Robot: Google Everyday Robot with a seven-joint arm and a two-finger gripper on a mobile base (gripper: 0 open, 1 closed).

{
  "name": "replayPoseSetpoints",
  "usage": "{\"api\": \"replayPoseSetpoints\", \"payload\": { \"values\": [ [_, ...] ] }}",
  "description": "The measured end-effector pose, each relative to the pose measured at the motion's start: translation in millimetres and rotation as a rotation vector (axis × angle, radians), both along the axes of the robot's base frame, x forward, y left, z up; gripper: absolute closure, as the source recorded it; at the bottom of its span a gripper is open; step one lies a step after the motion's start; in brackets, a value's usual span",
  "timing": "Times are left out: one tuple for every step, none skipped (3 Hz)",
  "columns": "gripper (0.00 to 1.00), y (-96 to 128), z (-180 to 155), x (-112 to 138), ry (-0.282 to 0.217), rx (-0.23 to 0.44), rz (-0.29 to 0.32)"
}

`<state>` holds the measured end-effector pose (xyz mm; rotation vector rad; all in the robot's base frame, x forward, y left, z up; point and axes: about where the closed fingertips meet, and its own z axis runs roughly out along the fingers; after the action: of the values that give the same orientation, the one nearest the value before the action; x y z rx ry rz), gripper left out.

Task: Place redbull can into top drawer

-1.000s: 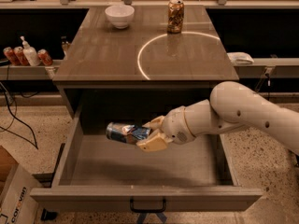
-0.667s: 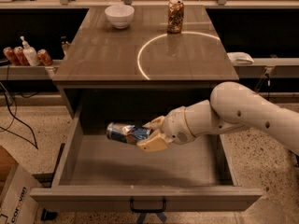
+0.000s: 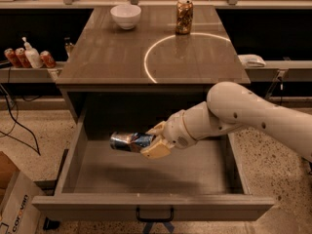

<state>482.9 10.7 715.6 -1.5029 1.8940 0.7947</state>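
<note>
My gripper needs to release the redbull can near the middle of the top drawer's bottom [image 3: 143, 157], behind the black handle.
The top drawer [image 3: 73, 160] is pulled open toward the camera, a deep grey-brown box with a small black handle [image 3: 154, 214] on its front panel. My gripper [image 3: 148, 143] reaches in from the right on a white arm and is shut on the redbull can [image 3: 127, 141]. The blue-and-silver can lies sideways, silver end pointing left, held inside the drawer's left half a little above its floor.
On the cabinet top stand a white bowl [image 3: 126, 15] at the back left and a narrower gold-brown can [image 3: 184, 16] at the back right. Several bottles and cans [image 3: 28, 57] sit on a low shelf at left. A cardboard box [image 3: 12, 199] is at the lower left.
</note>
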Motion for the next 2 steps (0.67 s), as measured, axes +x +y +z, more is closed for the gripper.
{"api": "replayPoseSetpoints", "payload": {
  "values": [
    [1.0,-2.2,-17.0,2.6,0.023,-0.054,-0.008],
    [1.0,-7.0,-35.6,3.1,0.057,-0.106,-0.023]
  ]
}}
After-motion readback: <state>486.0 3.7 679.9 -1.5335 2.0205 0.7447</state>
